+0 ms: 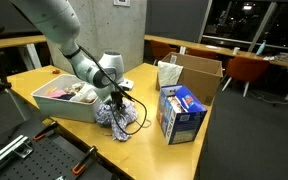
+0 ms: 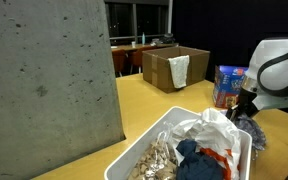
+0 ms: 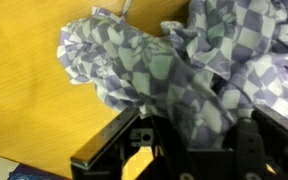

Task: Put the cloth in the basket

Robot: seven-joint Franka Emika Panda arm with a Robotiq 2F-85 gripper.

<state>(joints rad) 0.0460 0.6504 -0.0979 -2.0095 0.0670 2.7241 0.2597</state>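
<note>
My gripper is going to let go of the cloth on the yellow table point(image 1: 119, 131) between the white basket and the blue carton, toward the table's near edge.
The blue-and-white checkered cloth point(image 1: 121, 117) is bunched on the yellow table right beside the near end of the white basket point(image 1: 56, 101). My gripper point(image 1: 116, 97) comes down onto its top and is shut on the cloth, whose lower folds reach the table. In the wrist view the cloth point(image 3: 134, 60) covers the upper and right part of the frame and is pinched between the black fingers point(image 3: 189, 122). In an exterior view the gripper point(image 2: 247, 104) is at the basket's far corner point(image 2: 152, 135), with the cloth point(image 2: 257, 131) below it. The basket holds several other clothes.
A blue carton point(image 1: 181, 113) stands close beside the cloth. An open cardboard box point(image 1: 196, 76) with a white cloth point(image 1: 168, 73) sits behind it. The table edge point(image 1: 134, 165) is near. A concrete pillar point(image 2: 44, 80) stands next to the table.
</note>
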